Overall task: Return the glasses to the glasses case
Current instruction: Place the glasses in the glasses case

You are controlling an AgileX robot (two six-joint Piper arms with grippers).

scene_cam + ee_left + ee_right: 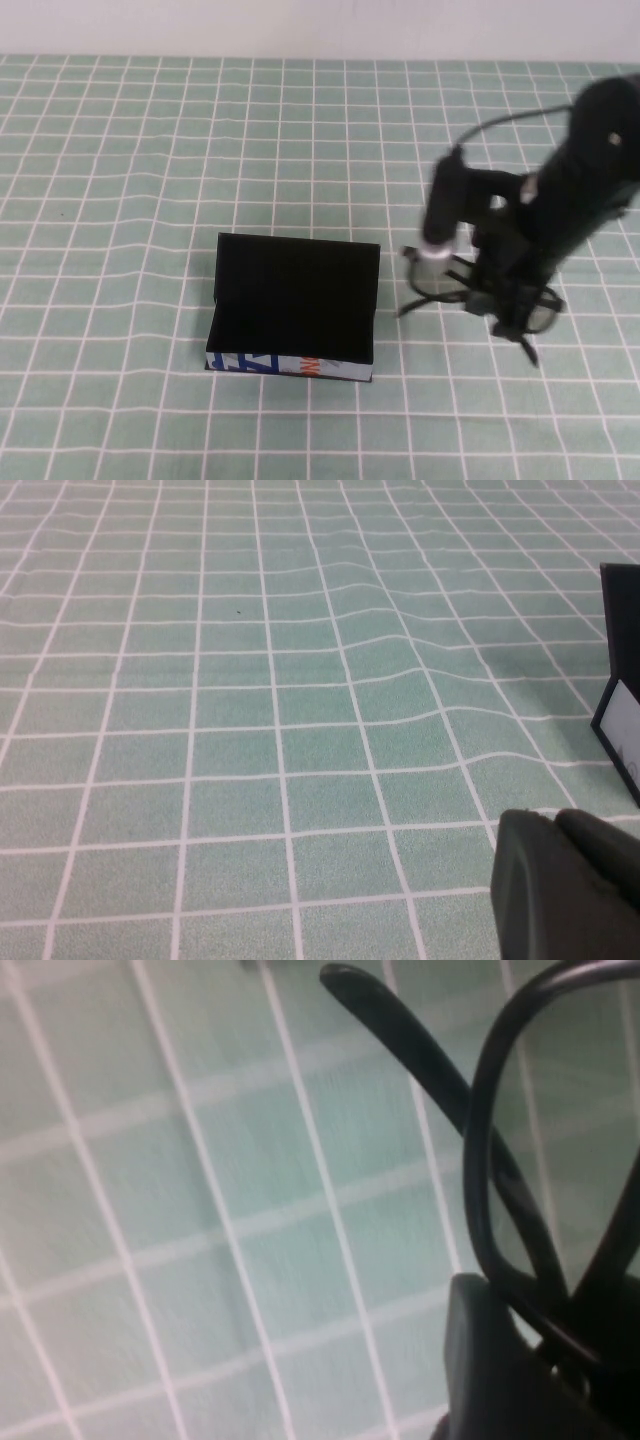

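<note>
The robot's right gripper needs to release the black glasses on the case's black lining (297, 322), just behind the printed front.
The glasses case (293, 305) lies open in the middle of the table, lid up at the back, black lining showing, and the printed white, blue and orange front facing me. One end of it shows in the left wrist view (622, 705). The black glasses (432, 281) are to the right of the case, temples folded. My right gripper (497, 296) is shut on their frame. In the right wrist view the frame (482, 1150) runs between the fingers (490, 1360). My left gripper (556, 825) is shut and empty, low over the cloth left of the case, out of the high view.
A green cloth with a white grid (150, 150) covers the whole table. A white wall edge (300, 25) runs along the far side. A black cable (500, 122) loops off the right arm.
</note>
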